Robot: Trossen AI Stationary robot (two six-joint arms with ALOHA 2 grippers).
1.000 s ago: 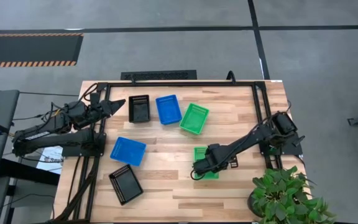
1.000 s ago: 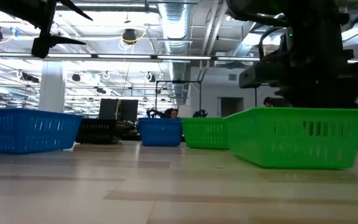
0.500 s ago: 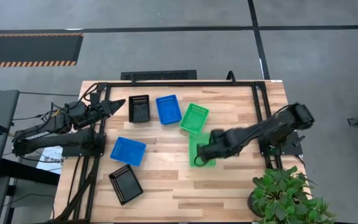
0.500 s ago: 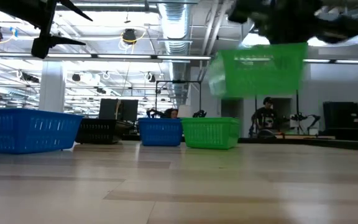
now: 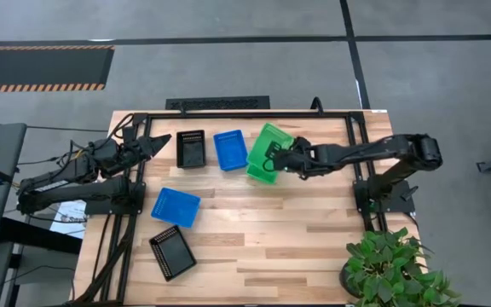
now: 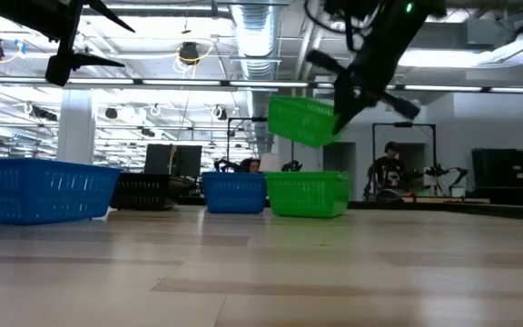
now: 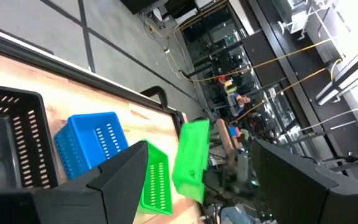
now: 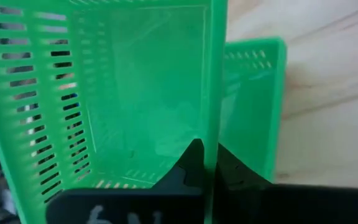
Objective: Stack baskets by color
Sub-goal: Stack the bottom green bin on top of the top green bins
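Next, I release the green basket, now tilted in the air, from my right gripper inside the second green basket [image 5: 267, 161], next to the far blue basket.
My right gripper [image 5: 286, 159] is shut on a green basket [image 5: 271, 141], which it holds in the air over a second green basket [image 5: 261, 176] at the far middle of the table. The low view shows the held green basket [image 6: 303, 120] tilted above the resting green basket [image 6: 309, 193]. Left of these stand a blue basket [image 5: 230, 149] and a black basket [image 5: 191, 148]. Another blue basket [image 5: 176, 206] and another black basket [image 5: 170, 252] sit nearer, at the left. My left gripper [image 5: 162, 141] waits open and raised at the far left. My right gripper pinches one side wall [image 8: 211, 118] of the green basket, one finger [image 8: 191, 163] inside the basket and the other finger [image 8: 234, 169] outside. The fingers come slanting down from the table's right. The basket is lifted clear and hangs tilted above the other green basket [image 8: 253, 99].
A potted plant [image 5: 395, 273] stands at the near right corner. A black frame [image 5: 245, 114] runs along the table's far edge and both sides. The wood in the middle and near right lies bare.
My right gripper has taken the green basket up from the table's near middle and carried it up and toward the far edge, over the other green basket. The wrist has rolled and the basket now hangs tilted.
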